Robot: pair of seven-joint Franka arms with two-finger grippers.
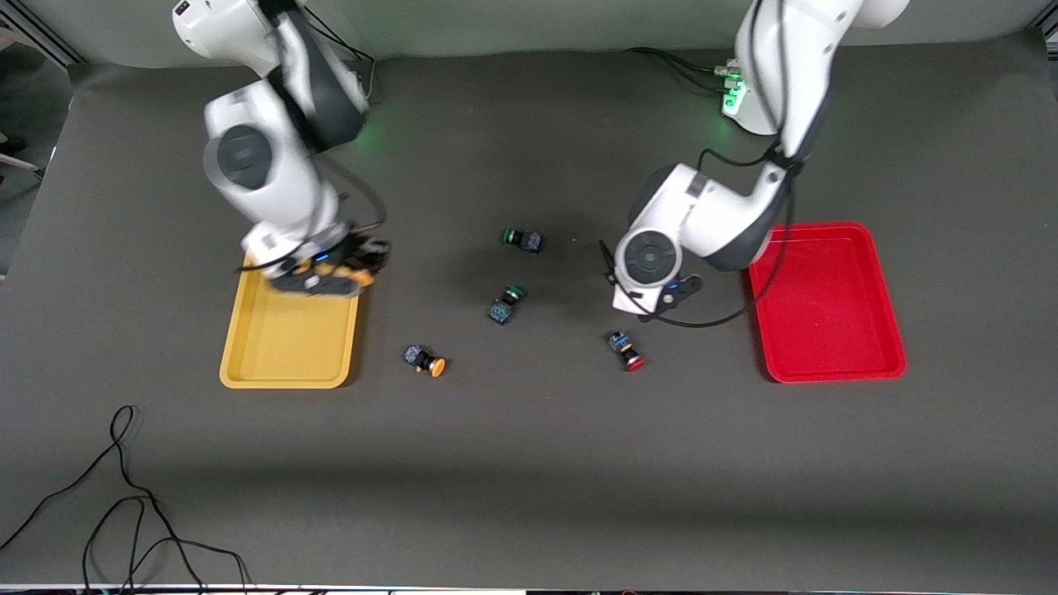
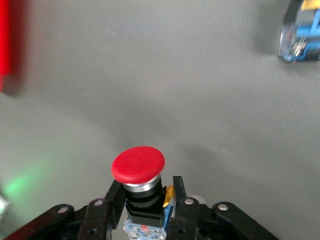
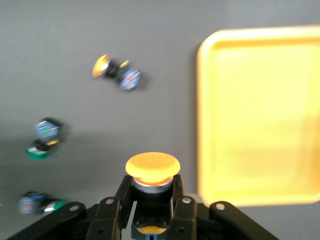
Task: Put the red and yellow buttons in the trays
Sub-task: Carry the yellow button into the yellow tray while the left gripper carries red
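The red-capped button, still over the bare table, will leave my left gripper inside the red tray [image 1: 791, 259], by the rim nearest the robot bases.
My right gripper [image 1: 331, 277] [image 3: 152, 186] is shut on a yellow-capped button [image 3: 152, 166] and holds it over the rim of the mustard yellow tray [image 1: 285, 347] [image 3: 260, 115], at the corner nearest the robots. My left gripper [image 1: 661, 297] [image 2: 145, 189] is shut on a red-capped button [image 2: 137, 164] over the bare table beside the red tray [image 1: 826, 302] [image 2: 4, 45]. A second yellow button [image 1: 426, 361] [image 3: 112, 70] and a second red button [image 1: 626, 350] [image 2: 300, 30] lie loose on the table. Both trays hold nothing.
Two green-capped buttons [image 1: 522, 240] [image 1: 506, 303] lie mid-table between the arms; they also show in the right wrist view [image 3: 42, 140] [image 3: 37, 204]. Black cables [image 1: 124, 512] trail over the table's near corner at the right arm's end.
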